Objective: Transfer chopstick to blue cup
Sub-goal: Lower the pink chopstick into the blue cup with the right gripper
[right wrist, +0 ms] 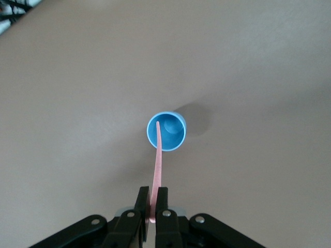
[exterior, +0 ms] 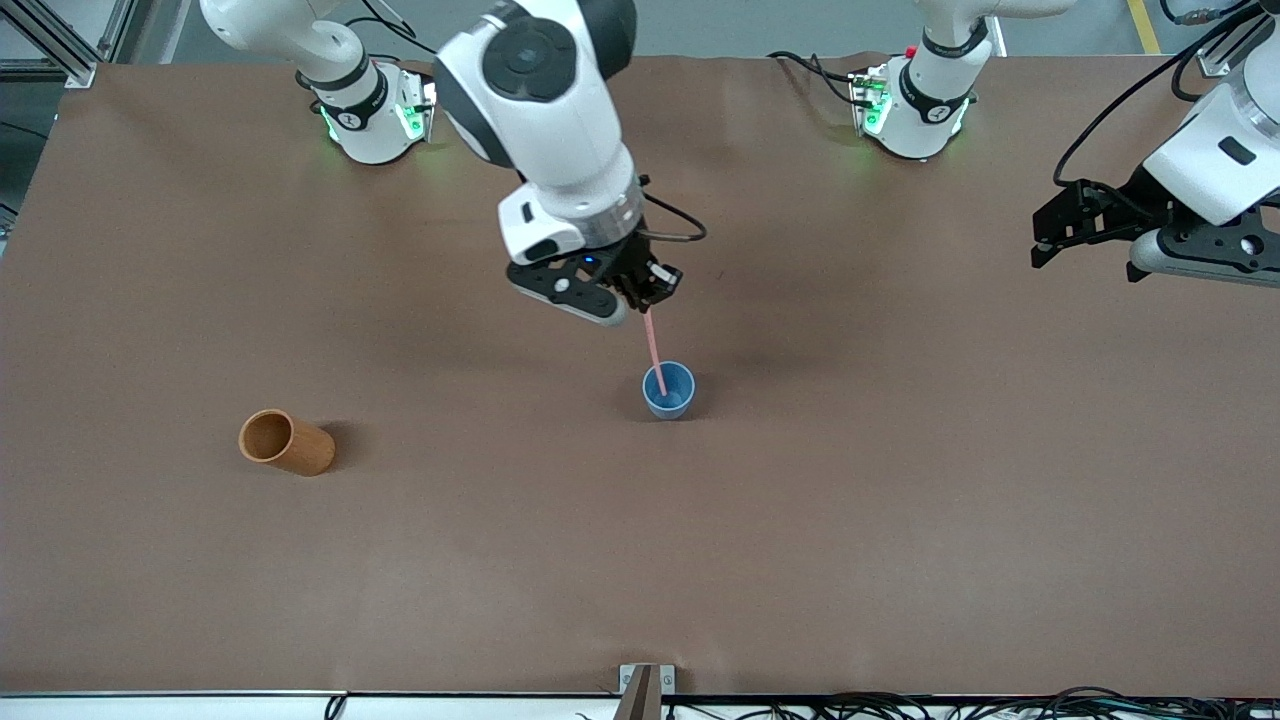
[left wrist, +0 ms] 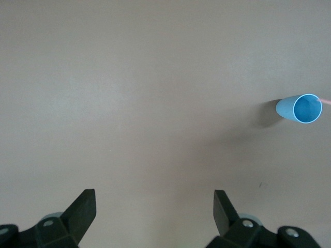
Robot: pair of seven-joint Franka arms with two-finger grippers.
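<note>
My right gripper has the pale pink chopstick to place. It will let go of it inside the blue cup (exterior: 669,396) (right wrist: 167,132), leaning on the cup's rim.
The blue cup (exterior: 669,390) stands upright near the table's middle. My right gripper (exterior: 645,298) hangs above it, shut on the top end of the pale pink chopstick (exterior: 654,352). The stick slants down and its lower end is inside the cup's mouth. In the right wrist view the chopstick (right wrist: 158,165) runs from the gripper (right wrist: 153,199) into the blue cup (right wrist: 166,132). My left gripper (exterior: 1045,238) waits open, raised over the left arm's end of the table. In the left wrist view the gripper (left wrist: 154,206) holds nothing, and the blue cup (left wrist: 302,109) shows farther off.
An orange-brown cup (exterior: 285,442) stands upright toward the right arm's end of the table, nearer the front camera than the blue cup. A small metal bracket (exterior: 646,684) sits at the table's front edge.
</note>
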